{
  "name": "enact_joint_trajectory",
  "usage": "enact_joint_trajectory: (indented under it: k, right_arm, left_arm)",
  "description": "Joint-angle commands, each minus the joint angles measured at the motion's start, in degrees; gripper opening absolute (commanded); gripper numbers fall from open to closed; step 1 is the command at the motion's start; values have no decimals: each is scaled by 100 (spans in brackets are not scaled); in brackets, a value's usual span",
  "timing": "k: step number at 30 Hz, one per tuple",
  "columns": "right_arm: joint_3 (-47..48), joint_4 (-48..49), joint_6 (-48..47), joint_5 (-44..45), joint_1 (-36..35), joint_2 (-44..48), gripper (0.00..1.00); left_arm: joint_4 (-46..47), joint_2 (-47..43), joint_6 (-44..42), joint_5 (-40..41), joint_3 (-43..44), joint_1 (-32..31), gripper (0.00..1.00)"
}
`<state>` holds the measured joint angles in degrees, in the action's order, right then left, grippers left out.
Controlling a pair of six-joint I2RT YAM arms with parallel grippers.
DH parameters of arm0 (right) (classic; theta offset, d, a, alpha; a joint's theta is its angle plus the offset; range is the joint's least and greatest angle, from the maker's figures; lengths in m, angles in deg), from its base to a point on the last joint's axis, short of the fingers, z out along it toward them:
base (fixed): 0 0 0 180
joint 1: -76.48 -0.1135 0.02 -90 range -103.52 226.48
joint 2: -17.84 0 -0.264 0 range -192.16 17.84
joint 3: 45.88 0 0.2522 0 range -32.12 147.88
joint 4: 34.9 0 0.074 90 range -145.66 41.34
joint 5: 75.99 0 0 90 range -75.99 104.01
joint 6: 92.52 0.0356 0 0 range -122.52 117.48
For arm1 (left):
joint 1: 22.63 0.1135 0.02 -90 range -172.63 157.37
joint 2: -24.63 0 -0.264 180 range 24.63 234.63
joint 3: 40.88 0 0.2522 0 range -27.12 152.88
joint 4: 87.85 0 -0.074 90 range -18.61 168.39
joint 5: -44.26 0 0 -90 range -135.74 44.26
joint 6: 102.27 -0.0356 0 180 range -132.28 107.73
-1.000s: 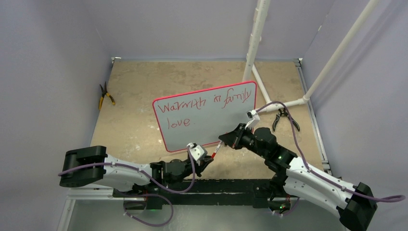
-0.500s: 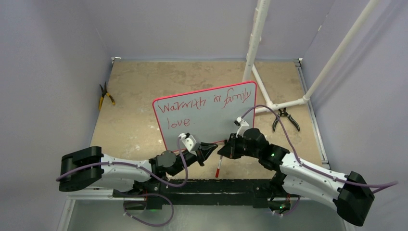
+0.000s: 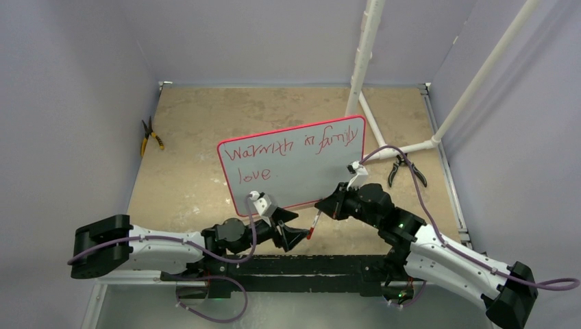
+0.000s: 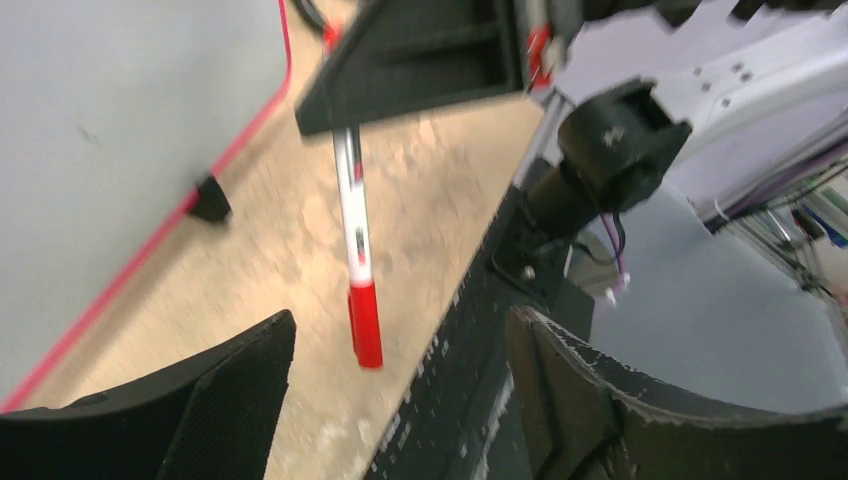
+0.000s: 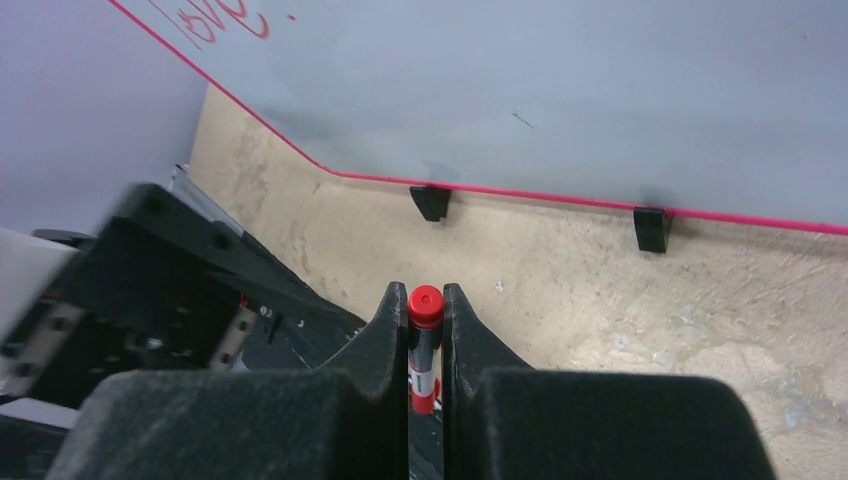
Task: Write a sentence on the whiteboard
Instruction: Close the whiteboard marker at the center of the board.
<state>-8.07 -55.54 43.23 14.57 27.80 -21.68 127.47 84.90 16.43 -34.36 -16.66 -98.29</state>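
Note:
The robot's right gripper needs to release the marker, now hanging with its cap lowest, on the table (image 3: 317,221) (image 5: 612,316) between the red rim of the whiteboard and the black rail.
The whiteboard (image 3: 301,171) stands upright mid-table on its red rim and two black feet (image 5: 432,201). On it is the sentence (image 3: 293,147) in red marker, two lines, with "love" (image 5: 226,20) on the lower one. My right gripper (image 3: 326,206) is shut on a red-and-white marker (image 3: 314,225), which hangs down with its red cap (image 4: 365,325) lowest. The marker's red butt end (image 5: 425,305) sits between my right fingers. My left gripper (image 3: 290,229) is open just left of the cap, not touching it. Its fingers (image 4: 232,395) stand wide apart beside the marker.
Yellow-handled pliers (image 3: 151,137) lie at the table's left edge and black pliers (image 3: 405,168) right of the board. A white pipe frame (image 3: 368,55) rises behind the board. A black rail (image 3: 308,264) runs along the near edge.
My left gripper was shut by the marker's lower end; it has opened and drawn back up and left. The marker stays in my right gripper, which sank slightly.

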Motion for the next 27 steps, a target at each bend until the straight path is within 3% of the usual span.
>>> enact_joint_trajectory:
  k: [1,9,13,21,23,26,27]
  right_arm:
    - [320,221,-128,127,-9,139,0]
    - [413,371,-257,-246,-18,211,0]
    - [450,363,-301,-408,-18,224,0]
    - [451,316,-339,-560,-18,189,0]
    - [464,282,-356,-588,-18,183,0]
    - [477,211,-395,-669,-18,139,0]
    - [473,191,-417,-701,-18,124,0]
  left_arm:
    - [-160,419,846,-680,51,25,78]
    - [-424,1027,909,-564,371,25,80]
    - [-296,1285,813,-530,560,27,73]
    - [48,1763,702,-519,817,34,38]
    - [83,1790,680,-474,823,34,27]
    - [175,1795,625,-428,810,34,2]
    - [230,1795,588,-414,796,34,0]
